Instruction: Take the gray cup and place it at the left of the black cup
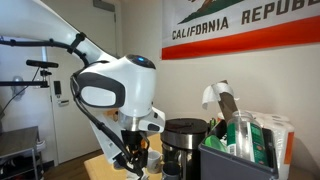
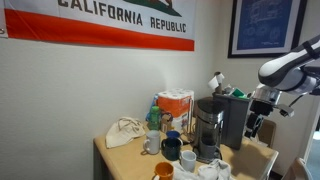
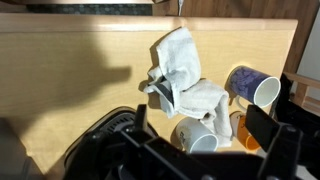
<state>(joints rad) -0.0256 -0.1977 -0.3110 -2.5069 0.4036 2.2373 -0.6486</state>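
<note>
The robot's gripper will next move to the gray cup on the coffee maker's tray (image 1: 171, 168) and close there.
In the wrist view a white cup (image 3: 195, 133) with a printed design sits on the wooden table, right beside a crumpled white cloth (image 3: 185, 75). A dark cup with a white inside (image 3: 250, 87) is just to its right. In an exterior view the white cup (image 2: 150, 146) stands beside the dark cup (image 2: 172, 150). My gripper (image 3: 203, 127) is open and empty, its two dark fingers spread on either side of the white cup with a logo, well above it. The gripper also shows in both exterior views (image 1: 135, 157) (image 2: 257, 122), high over the table's end.
An orange cup (image 3: 246, 132) sits close to the white cup and shows at the table's front (image 2: 163, 172). A coffee maker (image 2: 208, 128) (image 1: 181, 145) stands mid-table, with a black bin of supplies (image 1: 240, 155) beside it. A white cup (image 2: 188, 160) is near the coffee maker.
</note>
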